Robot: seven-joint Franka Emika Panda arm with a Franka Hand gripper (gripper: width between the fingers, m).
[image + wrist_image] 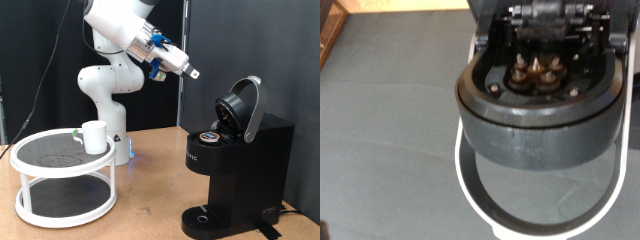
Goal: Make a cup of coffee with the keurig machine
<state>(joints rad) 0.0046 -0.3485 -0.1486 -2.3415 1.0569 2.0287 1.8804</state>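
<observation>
The robot's gripper will next move to the top of the silver handle (254, 79) (535, 231) on the keurig machine's open lid and close there.
The keurig machine (238, 160) stands at the exterior view's right with its domed lid (242, 105) hinged open. A brown-topped pod (210, 136) sits in the open chamber. The cup (95, 136), a small white mug, stands on a round white rack at the exterior view's left. My gripper (194, 72) hangs in the air, up and to the left of the open lid, touching nothing and with nothing between its fingers. The wrist view shows the lid's underside (540, 120) with its needles (533, 72) and the silver handle loop (470, 195). My fingers do not show there.
The white two-tier round rack (60, 170) with dark mesh shelves stands on the wooden table (150, 190). The arm's white base (105, 90) rises behind the rack. A black curtain hangs at the back. The machine's round drip base (205, 217) has nothing on it.
</observation>
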